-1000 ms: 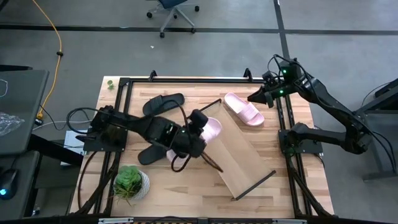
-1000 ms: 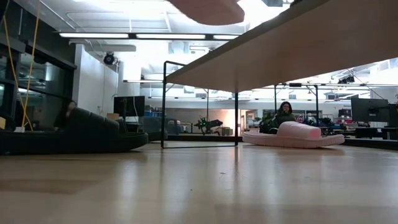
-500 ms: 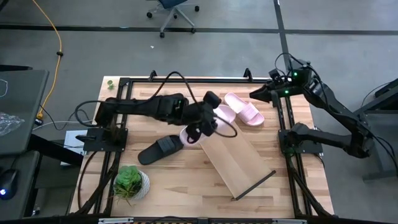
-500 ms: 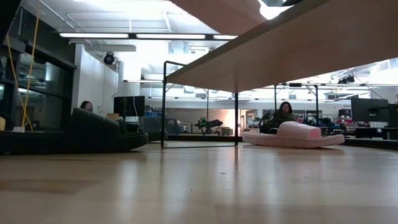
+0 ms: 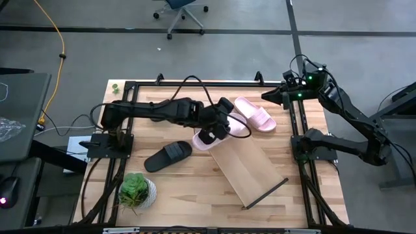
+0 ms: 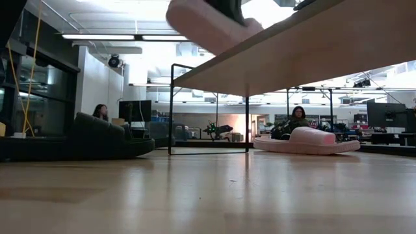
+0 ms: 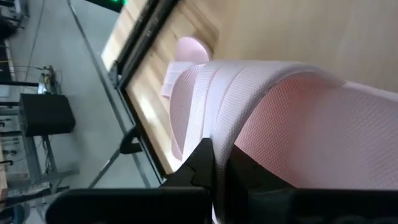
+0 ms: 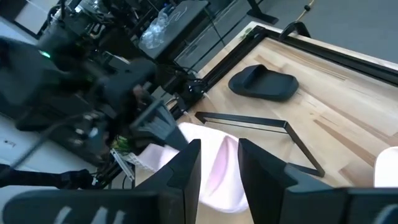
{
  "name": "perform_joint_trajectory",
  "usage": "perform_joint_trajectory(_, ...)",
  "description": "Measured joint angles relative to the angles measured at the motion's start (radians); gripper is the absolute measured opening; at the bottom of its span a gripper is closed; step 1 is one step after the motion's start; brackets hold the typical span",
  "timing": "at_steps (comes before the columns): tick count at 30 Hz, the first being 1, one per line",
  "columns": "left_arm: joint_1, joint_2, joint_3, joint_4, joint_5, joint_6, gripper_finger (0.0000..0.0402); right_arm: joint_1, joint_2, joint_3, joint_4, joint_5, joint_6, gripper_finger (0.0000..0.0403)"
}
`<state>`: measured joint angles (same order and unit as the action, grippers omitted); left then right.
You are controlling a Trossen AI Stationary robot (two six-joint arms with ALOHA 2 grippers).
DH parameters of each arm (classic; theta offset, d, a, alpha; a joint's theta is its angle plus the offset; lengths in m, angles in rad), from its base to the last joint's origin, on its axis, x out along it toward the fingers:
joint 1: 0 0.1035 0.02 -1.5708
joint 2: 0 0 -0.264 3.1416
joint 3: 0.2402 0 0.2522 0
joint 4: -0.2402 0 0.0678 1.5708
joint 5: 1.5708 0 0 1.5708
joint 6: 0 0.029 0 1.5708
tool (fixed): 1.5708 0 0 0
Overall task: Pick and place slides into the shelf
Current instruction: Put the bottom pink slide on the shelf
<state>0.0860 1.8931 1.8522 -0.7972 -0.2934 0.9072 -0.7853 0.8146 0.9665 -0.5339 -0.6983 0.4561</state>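
Observation:
My left gripper is to lay the pale pink slide down, and it will set it across the far end of the light-wood shelf (image 5: 217, 126). The slide is still in the air above it.
My left gripper (image 5: 218, 127) is shut on a pale pink slide (image 5: 203, 141). It holds the slide in the air over the far end of the shelf (image 5: 250, 169), a long light-wood board raised on thin dark end frames. In the low view this slide (image 6: 208, 23) hangs tilted above the board's edge. A second pink slide (image 5: 255, 114) lies sole-down on the table by the far right. A black slide (image 5: 168, 155) lies sole-down near the left. My right gripper (image 5: 270, 97) hovers open over the far right edge, with nothing between its fingers. My left gripper pinches the pink slide's wide strap (image 7: 249, 140) between its two fingers (image 7: 205, 163). They come slanting down from the table's left. The slide is lifted clear and tilted, and its sole (image 7: 186, 53) reaches away past the fingers.
A potted green plant (image 5: 136, 190) stands at the near left corner. A black metal frame (image 5: 195, 83) runs around the tabletop. The left arm (image 5: 156, 110) stretches across the far left part of the table. People sit in the room behind the table.
My left gripper has swung from the table's middle toward the far edge and the right, carrying the pink slide over the shelf's far end. The slide has sunk lower. The arm now covers the spot where a second black slide lay.

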Motion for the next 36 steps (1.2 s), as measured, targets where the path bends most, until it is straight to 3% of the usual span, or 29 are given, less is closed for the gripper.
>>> perform_joint_trajectory(8,-0.001,0.0,-0.108,0.123,-0.061,0.032,0.0,0.0,0.0,0.0,0.0,0.043,0.009,0.0098)
perform_joint_trajectory(15,0.017,-0.002,-0.119,0.128,-0.073,0.042,0.0,0.0,0.0,0.0,0.0,0.043,0.014,0.0098)
perform_joint_trajectory(26,0.097,-0.042,-0.12,0.12,-0.005,0.06,0.0,0.0,0.002,0.0,-0.001,0.051,0.01,0.0098)
perform_joint_trajectory(36,0.098,-0.047,-0.12,0.118,0.004,0.087,0.0,0.0,0.003,0.0,-0.003,0.081,-0.004,0.0098)
